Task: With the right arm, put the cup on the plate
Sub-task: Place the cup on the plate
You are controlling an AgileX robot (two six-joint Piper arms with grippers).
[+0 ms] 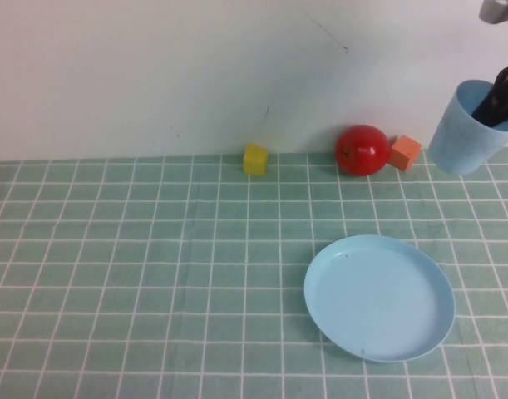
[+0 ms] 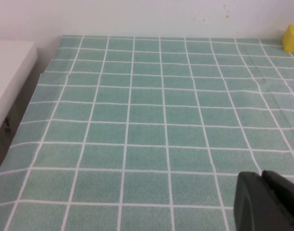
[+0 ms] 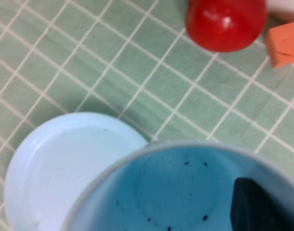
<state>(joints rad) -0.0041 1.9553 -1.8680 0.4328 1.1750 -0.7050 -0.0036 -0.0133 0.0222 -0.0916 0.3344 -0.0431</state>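
Observation:
The robot's right gripper should set the light blue cup down upright on the middle of the round light blue plate (image 1: pixel 378 304) (image 3: pixel 76 183).
The light blue cup (image 1: pixel 467 129) hangs tilted in the air at the far right, above the table's back edge. My right gripper (image 1: pixel 501 101) is shut on its rim, one dark finger (image 3: pixel 255 204) inside the cup (image 3: pixel 175 192). The round light blue plate (image 1: pixel 379 297) lies on the green checked cloth at the front right, below and left of the cup; it also shows in the right wrist view (image 3: pixel 65 163). My left gripper (image 2: pixel 272 199) hovers low over bare cloth at the left side, its dark fingers together and empty.
A red apple (image 1: pixel 362 150), an orange cube (image 1: pixel 405 152) and a yellow cube (image 1: pixel 255 159) stand along the back wall. A white surface (image 2: pixel 9 77) borders the cloth's left edge.

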